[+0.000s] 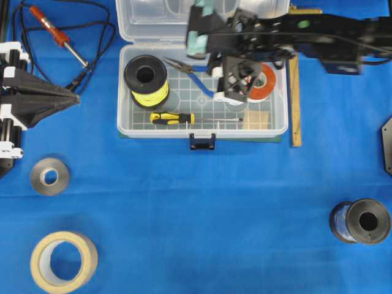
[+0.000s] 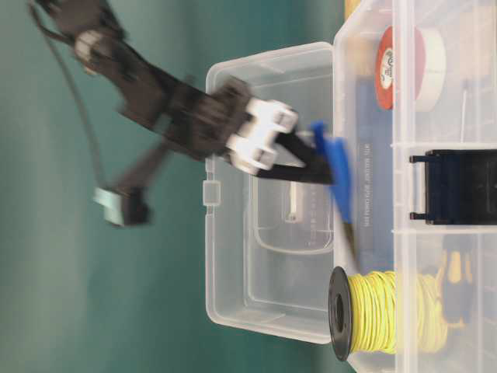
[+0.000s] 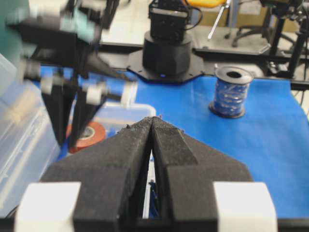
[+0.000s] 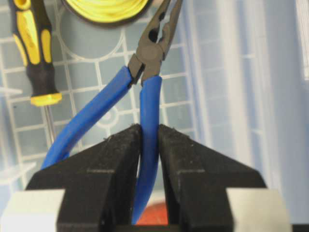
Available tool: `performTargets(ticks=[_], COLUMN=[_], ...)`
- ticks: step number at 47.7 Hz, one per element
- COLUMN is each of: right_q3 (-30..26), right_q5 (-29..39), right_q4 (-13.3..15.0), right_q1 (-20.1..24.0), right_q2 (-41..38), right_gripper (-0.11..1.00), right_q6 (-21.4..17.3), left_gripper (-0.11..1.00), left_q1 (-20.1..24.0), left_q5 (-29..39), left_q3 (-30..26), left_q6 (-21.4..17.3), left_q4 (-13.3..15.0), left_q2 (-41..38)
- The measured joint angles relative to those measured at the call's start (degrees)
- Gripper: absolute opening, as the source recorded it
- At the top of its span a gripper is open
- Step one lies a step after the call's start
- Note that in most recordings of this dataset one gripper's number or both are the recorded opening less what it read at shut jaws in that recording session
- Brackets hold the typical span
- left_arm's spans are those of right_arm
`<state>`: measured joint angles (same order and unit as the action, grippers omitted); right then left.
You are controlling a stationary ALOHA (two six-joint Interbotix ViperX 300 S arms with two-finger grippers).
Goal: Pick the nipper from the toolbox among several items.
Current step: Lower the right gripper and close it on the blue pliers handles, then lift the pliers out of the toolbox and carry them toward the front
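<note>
The robot's right gripper needs to release the nipper on the blue table [image 1: 201,197] in front of the toolbox's black latch.
The clear toolbox [image 1: 125,125] stands open at the top middle. Above it my right gripper holds the nipper [image 1: 191,73], with blue handles and dark pointed jaws aimed at the yellow wire spool [image 1: 146,79]. My right gripper [image 4: 149,128] is up above the box and is shut on one blue handle of the nipper [image 4: 149,101]; the other handle curves free toward the front. The nipper is off the floor. The screwdriver [image 1: 173,117], red-and-white tape roll [image 1: 264,82] and wooden block [image 1: 257,119] also lie in the box. My left gripper [image 3: 153,118] is shut and empty at the left table edge.
A red soldering iron [image 1: 55,33] with its cable lies at the back left. A grey roll [image 1: 50,176] and a masking tape roll [image 1: 64,262] sit front left, and a blue wire spool [image 1: 361,222] front right. A wooden mallet [image 1: 296,101] lies beside the box's right wall.
</note>
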<state>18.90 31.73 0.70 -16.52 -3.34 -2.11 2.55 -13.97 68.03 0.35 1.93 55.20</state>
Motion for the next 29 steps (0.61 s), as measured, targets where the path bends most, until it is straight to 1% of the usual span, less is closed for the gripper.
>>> performTargets(ticks=[8,14,21,29], right_q3=[2.2,5.2,8.7,11.1], right_q5=[0.4,-0.4,-4.4,-8.4], right_q4=[0.1,0.2,0.1,0.0], right_q1=[0.0,1.8,6.9,13.9], right_q2=[7.3,12.2,16.3,17.5], right_gripper=[0.13,0.13,0.13,0.13], right_q6=[-0.5,-1.0,-2.0,-3.9], left_gripper=[0.00,0.00,0.00,0.00], left_q1=[0.0,0.0,0.1,0.4], left_q5=[0.0,-0.1,0.0,0.0], left_q3=[0.0,0.0,0.0,0.0], left_q6=[0.0,0.0,0.1,0.0], left_q4=[0.0,0.0,0.0,0.0], left_q2=[0.0,0.0,0.0,0.0])
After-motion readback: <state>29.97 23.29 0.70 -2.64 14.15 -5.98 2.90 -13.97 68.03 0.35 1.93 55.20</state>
